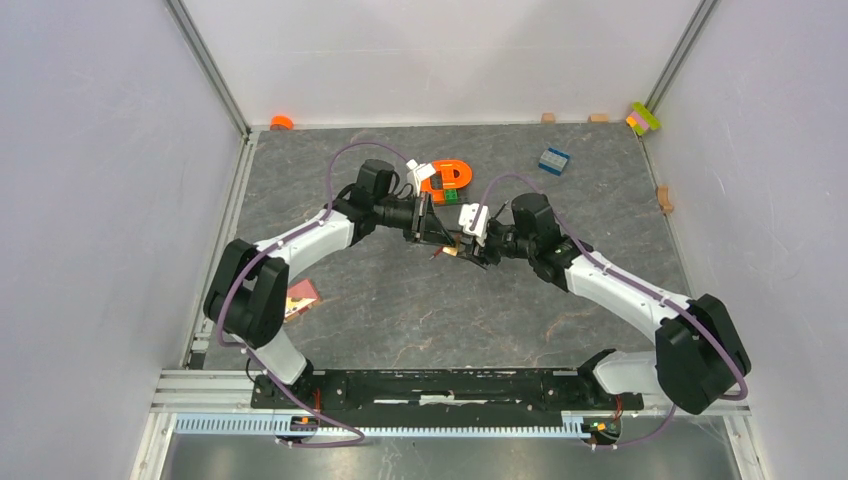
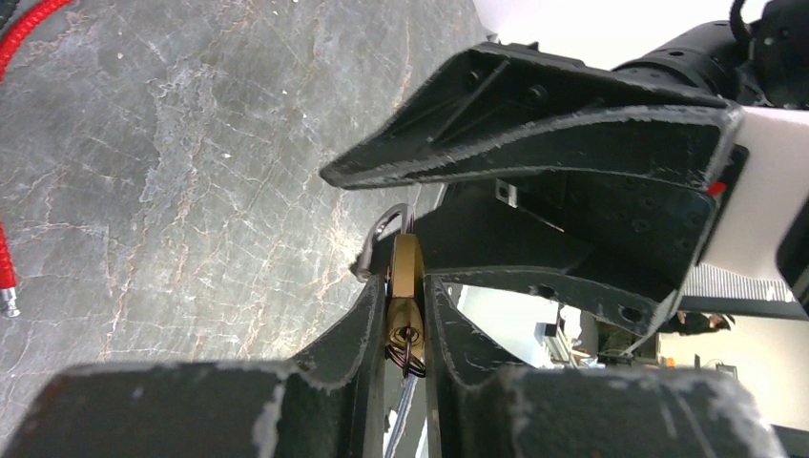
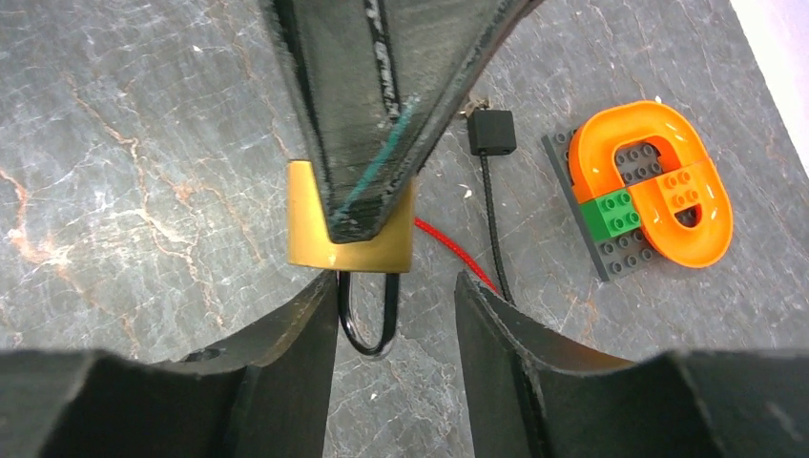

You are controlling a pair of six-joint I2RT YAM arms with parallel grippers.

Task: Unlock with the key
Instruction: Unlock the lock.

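Note:
I should use my left gripper to set the brass padlock down on the bare table (image 1: 404, 273) between the red card and the red cord.
A brass padlock (image 2: 407, 277) is clamped edge-on between the fingers of my left gripper (image 2: 405, 286), held above the table. Its steel shackle (image 2: 380, 234) sticks out past the fingertips. A wire ring with a thin metal shaft (image 2: 408, 353) sits at the lock's underside; I cannot tell whether it is the key. In the right wrist view the lock body (image 3: 310, 229) shows under the left fingers, and the open shackle (image 3: 367, 324) lies between the spread fingers of my right gripper (image 3: 396, 286), close to the left finger. Both grippers meet mid-table (image 1: 455, 245).
An orange ring on a grey brick plate with a green brick (image 3: 649, 186) lies behind the lock. A black fob (image 3: 491, 131) with black and red cords lies on the table. A blue block (image 1: 553, 160) and a red card (image 1: 300, 297) lie further off.

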